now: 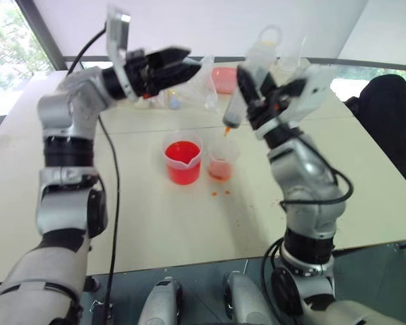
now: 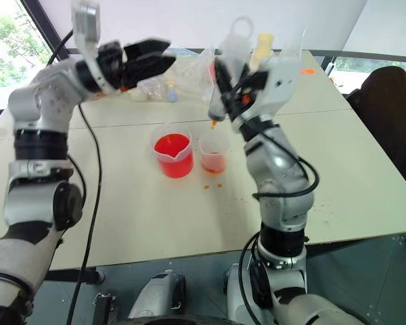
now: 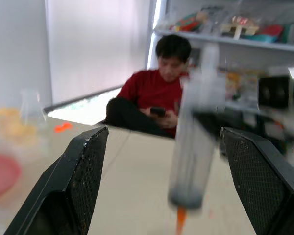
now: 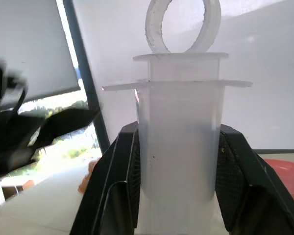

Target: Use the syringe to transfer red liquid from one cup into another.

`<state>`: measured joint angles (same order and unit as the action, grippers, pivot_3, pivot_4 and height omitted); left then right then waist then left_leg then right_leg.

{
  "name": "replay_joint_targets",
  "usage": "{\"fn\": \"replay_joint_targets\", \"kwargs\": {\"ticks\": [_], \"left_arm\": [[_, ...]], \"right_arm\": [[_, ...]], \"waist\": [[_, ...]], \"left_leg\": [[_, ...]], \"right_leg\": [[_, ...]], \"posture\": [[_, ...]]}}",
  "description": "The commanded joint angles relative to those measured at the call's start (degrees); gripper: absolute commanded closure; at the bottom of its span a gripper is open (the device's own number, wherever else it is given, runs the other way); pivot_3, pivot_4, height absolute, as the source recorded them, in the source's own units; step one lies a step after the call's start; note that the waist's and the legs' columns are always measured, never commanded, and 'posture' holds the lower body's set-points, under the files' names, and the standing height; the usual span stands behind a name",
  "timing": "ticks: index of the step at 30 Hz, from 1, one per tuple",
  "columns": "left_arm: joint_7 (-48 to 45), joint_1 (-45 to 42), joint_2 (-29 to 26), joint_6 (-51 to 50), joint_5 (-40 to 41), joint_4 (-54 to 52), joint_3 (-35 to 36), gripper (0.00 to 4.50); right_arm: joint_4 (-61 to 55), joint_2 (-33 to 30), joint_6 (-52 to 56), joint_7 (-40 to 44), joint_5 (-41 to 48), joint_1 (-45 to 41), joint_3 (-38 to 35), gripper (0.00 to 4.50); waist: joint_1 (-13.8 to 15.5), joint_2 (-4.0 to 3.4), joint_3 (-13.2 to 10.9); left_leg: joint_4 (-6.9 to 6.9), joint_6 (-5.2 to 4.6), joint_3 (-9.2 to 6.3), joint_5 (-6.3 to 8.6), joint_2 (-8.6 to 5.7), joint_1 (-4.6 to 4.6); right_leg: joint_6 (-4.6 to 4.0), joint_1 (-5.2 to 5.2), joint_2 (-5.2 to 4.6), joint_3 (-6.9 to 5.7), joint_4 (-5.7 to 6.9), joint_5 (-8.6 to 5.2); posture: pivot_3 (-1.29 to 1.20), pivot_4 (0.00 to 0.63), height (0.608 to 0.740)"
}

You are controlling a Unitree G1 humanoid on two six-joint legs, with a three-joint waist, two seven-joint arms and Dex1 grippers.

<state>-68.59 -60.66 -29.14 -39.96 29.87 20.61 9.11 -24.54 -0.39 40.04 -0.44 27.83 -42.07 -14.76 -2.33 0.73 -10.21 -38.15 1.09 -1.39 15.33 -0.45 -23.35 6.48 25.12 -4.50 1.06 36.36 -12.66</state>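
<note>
I will let go of the syringe with my right gripper on the table (image 1: 270,183) next to the small clear cup, opposite the larger spouted cup.
My right gripper (image 1: 265,88) is shut on the syringe (image 1: 235,112), a clear tube held tilted above the table. Its orange nozzle (image 1: 227,130) hangs just over the small clear cup (image 1: 222,161), which holds a shallow pale orange layer. The plunger ring (image 4: 183,24) sits close to the barrel's flange. Beside the small cup, on its left, stands the larger spouted cup (image 1: 183,161), half full of bright red liquid (image 1: 183,150). My left gripper (image 1: 189,61) is open and empty, raised to the left of the syringe and pointing toward it.
A pink bowl (image 1: 223,78), clear bags and small bottles (image 1: 176,95) lie at the table's back. A yellow-capped bottle (image 2: 262,46) stands behind the syringe. Orange drops (image 1: 220,191) spot the table near the cups. A person in red (image 3: 157,93) sits at the right. A black cable (image 1: 115,203) hangs from my left arm.
</note>
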Motion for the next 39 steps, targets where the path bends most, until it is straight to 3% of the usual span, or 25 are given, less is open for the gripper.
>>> {"fn": "replay_joint_targets", "kwargs": {"ticks": [1,6,9,11,20,29,35,39], "left_arm": [[-0.8,4.1,-4.4,-6.7,4.4,-13.3,-1.2,0.66],[-0.7,13.8,-10.9,-14.2,9.8,-28.8,-1.9,0.66],[-0.1,21.9,-14.1,-13.8,10.2,-37.9,-2.6,0.66],[5.1,24.4,-12.1,-15.6,11.6,-39.5,-0.9,0.66],[13.3,35.2,-11.4,-16.8,14.6,-46.8,0.5,0.66],[14.1,39.6,-13.5,-14.6,14.8,-48.3,-1.9,0.66],[14.1,41.4,-13.7,-12.1,13.7,-47.6,-3.9,0.61],[14.4,41.9,-13.7,-10.9,13.3,-47.3,-4.6,0.61]], "right_arm": [[3.2,-6.3,16.2,-7.0,9.9,-6.5,-12.0,3.09],[9.7,-20.3,38.1,-6.0,15.5,-9.8,-19.4,3.09],[12.3,-28.6,49.2,1.6,19.3,-5.0,-15.7,3.09],[15.8,-31.3,52.3,4.2,23.3,-1.0,-12.8,3.09],[19.0,-30.1,52.5,-2.6,26.8,3.3,-10.3,3.09],[20.9,-26.0,52.5,-7.6,22.4,5.6,-13.1,3.09],[19.1,-25.5,52.5,-8.4,23.6,8.1,-11.8,0.21],[18.5,-26.4,52.5,-7.8,22.6,9.0,-11.0,0.04]], "waist": [[0.3,0.0,0.0],[1.2,-0.09,0.0],[1.3,-0.12,-0.1],[1.3,-0.1,0.0],[0.7,-0.16,-0.1],[1.3,-0.12,-0.1],[1.3,-0.13,-0.1],[1.3,-0.12,-0.1]], "left_leg": [[0.0,0.0,0.0,0.0,0.0,-0.02],[0.1,-0.03,0.02,0.02,-0.03,-0.04],[0.13,-0.07,0.07,0.04,-0.03,-0.04],[0.14,-0.16,0.12,0.1,-0.04,0.06],[0.01,-0.22,0.25,0.07,-0.06,0.34],[-0.01,-0.22,0.31,0.07,-0.09,0.31],[0.0,-0.22,0.3,0.08,-0.09,0.3],[0.0,-0.22,0.31,0.08,-0.08,0.32]], "right_leg": [[0.0,0.0,-0.05,0.0,-0.01,0.0],[-0.01,-0.05,-0.1,0.03,-0.2,0.0],[-0.02,-0.05,-0.08,0.04,-0.25,-0.02],[-0.03,-0.19,-0.01,0.03,-0.31,-0.03],[-0.02,-0.45,0.09,0.18,-0.3,-0.02],[-0.02,-0.52,0.08,0.09,-0.38,-0.03],[-0.04,-0.53,0.08,0.07,-0.4,-0.03],[-0.19,-0.53,0.08,0.08,-0.4,-0.12]], "posture": [[0.0,0.15,0.74],[0.0,0.15,0.74],[0.0,0.15,0.74],[0.0,0.15,0.74],[0.0,0.15,0.74],[0.0,0.15,0.74],[0.0,0.15,0.74],[0.0,0.15,0.74]]}}
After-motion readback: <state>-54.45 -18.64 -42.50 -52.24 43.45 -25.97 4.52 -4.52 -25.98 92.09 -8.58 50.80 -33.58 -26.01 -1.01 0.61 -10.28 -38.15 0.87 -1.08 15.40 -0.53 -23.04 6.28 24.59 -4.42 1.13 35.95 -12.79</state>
